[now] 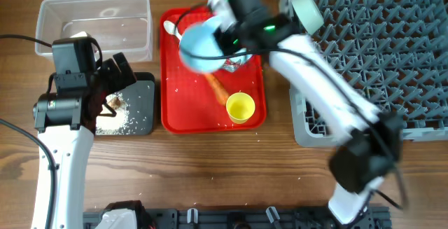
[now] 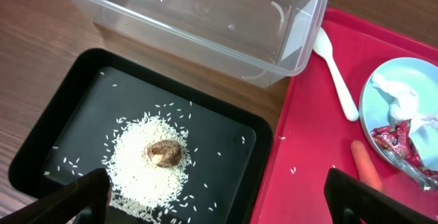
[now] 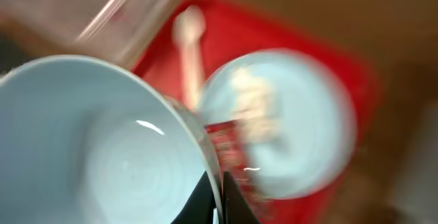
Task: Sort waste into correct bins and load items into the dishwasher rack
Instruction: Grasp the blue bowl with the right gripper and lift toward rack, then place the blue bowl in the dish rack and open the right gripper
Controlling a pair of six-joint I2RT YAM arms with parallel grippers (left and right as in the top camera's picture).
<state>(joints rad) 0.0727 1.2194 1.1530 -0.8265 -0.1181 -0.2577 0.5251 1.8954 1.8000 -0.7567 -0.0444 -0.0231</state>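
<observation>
My right gripper is going to set the pale blue bowl down in the grey rack's side (image 1: 310,77) that is by the red tray.
My right gripper (image 1: 218,38) is shut on the rim of a pale blue bowl (image 1: 199,45) and holds it above the red tray; in the right wrist view the jaws (image 3: 219,193) pinch the bowl (image 3: 89,142). Beneath it a blurred blue plate (image 3: 294,121) holds a white tissue wad (image 2: 400,97) and a red foil wrapper (image 2: 404,138). The carrot (image 1: 218,87), yellow cup (image 1: 240,107) and white spoon (image 1: 169,27) lie on the red tray. My left gripper (image 2: 219,200) is open and empty over the black tray (image 2: 75,107), which holds rice (image 2: 137,169) and a brown lump (image 2: 164,153).
The clear tub (image 1: 91,22) stands behind the black tray and looks empty apart from a few grains. The grey rack (image 1: 378,47) fills the right side. The red tray (image 1: 175,110) lies between the bins and the rack. Loose rice grains are scattered on it.
</observation>
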